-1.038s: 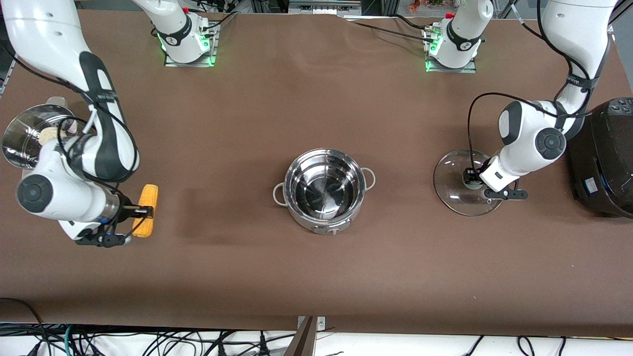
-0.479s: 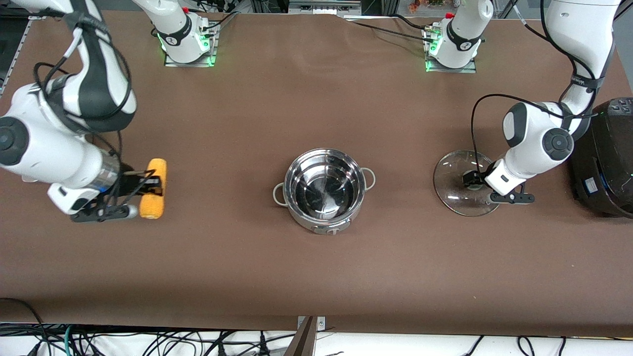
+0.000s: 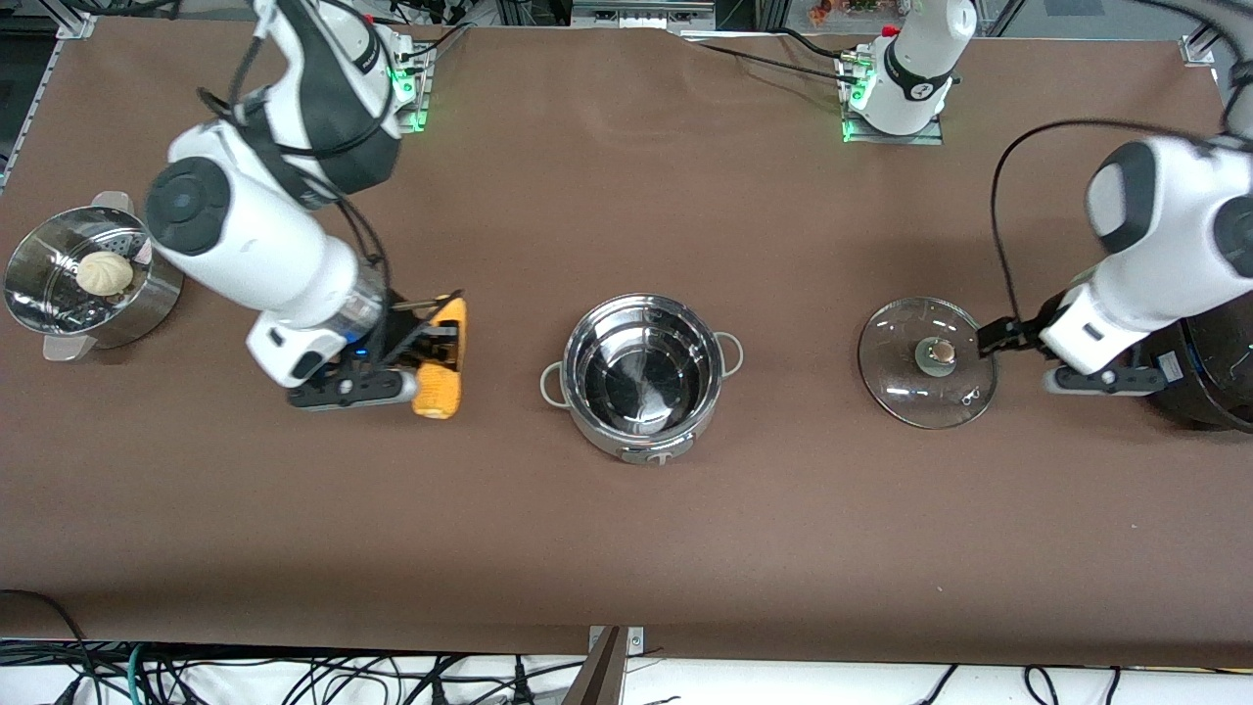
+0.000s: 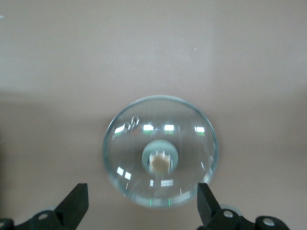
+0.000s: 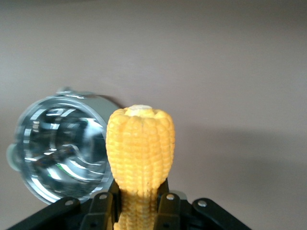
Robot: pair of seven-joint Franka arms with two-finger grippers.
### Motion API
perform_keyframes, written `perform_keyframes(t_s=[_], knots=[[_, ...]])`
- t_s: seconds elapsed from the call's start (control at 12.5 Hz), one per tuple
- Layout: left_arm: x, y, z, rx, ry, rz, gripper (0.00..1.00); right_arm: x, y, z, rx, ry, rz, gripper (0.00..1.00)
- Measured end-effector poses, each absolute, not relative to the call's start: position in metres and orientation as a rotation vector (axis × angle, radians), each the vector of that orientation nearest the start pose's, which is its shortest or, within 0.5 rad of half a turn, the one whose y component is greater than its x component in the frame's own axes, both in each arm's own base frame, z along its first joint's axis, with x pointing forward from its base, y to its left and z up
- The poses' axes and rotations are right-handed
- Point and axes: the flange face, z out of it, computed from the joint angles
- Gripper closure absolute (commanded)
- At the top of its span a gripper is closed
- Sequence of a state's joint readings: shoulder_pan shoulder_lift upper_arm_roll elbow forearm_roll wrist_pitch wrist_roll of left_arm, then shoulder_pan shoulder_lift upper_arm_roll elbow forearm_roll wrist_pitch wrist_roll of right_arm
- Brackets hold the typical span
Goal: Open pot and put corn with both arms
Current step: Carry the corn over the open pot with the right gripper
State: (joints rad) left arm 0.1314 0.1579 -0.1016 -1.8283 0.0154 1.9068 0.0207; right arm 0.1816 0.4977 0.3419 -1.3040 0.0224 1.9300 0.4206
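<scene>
My right gripper needs to release the yellow corn on the steel pot's bottom (image 3: 630, 387) (image 5: 77, 142), a little off its middle toward the steamer pot.
The steel pot (image 3: 641, 377) stands open and empty mid-table; it also shows in the right wrist view (image 5: 57, 153). Its glass lid (image 3: 927, 364) with the tan knob (image 3: 942, 352) lies flat on the table toward the left arm's end. My left gripper (image 3: 997, 336) is open and empty, up in the air over the lid's edge beside the rice cooker; the left wrist view shows the lid (image 4: 160, 143) past its spread fingers (image 4: 76, 203). My right gripper (image 3: 428, 338) is shut on the yellow corn (image 3: 438, 392) over the table beside the pot, seen close in its wrist view (image 5: 140, 143).
A steel steamer pot (image 3: 147, 304) with a white bun (image 3: 105, 272) stands at the right arm's end. A large black rice cooker (image 3: 1214, 382) stands at the left arm's end, close to the lid. Both green-lit bases sit along the table's robot edge.
My right gripper has lifted the corn off the table and carried it toward the pot. My left gripper has drawn off the lid knob toward the rice cooker; the lid stays put.
</scene>
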Motion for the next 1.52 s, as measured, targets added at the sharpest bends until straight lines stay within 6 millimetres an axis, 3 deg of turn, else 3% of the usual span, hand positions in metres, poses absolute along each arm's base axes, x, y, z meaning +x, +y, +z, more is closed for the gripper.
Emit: perform_keyframes(t_s=[0.16,0.24,0.4,0.72,0.88,1.04,1.28,1.36,1.52], knots=[[0.594,0.033,0.507,-3.14,-0.039,0.119,0.0,0.631,0.367,0.482,-2.865,-0.023,-0.109,0.85],[0.594,0.044,0.532,-3.139,-0.068,0.079,0.0,0.626,0.39,0.476,-2.846,-0.009,-0.118,0.85],[0.593,0.061,0.56,-3.136,-0.113,0.023,0.0,0.62,0.42,0.454,-2.818,-0.01,-0.126,0.85],[0.589,0.072,0.615,-3.129,-0.145,-0.058,0.0,0.614,0.459,0.396,-2.789,-0.047,-0.114,0.85],[0.581,0.076,0.63,-3.13,-0.157,-0.015,0.0,0.604,0.478,0.373,-2.787,-0.05,-0.087,0.82],[0.576,0.069,0.63,-3.134,-0.146,0.056,0.0,0.598,0.491,0.353,-2.783,-0.025,-0.068,0.81],[0.568,0.061,0.625,-3.133,-0.163,0.174,0.0,0.599,0.493,0.328,-2.794,-0.017,-0.05,0.81],[0.568,0.058,0.624,-3.133,-0.158,0.181,0.0,0.599,0.492,0.32,-2.802,-0.02,-0.045,0.73],[0.568,0.053,0.624,-3.134,-0.148,0.184,0.0,0.599,0.492,0.307,-2.816,-0.024,-0.03,0.0]])
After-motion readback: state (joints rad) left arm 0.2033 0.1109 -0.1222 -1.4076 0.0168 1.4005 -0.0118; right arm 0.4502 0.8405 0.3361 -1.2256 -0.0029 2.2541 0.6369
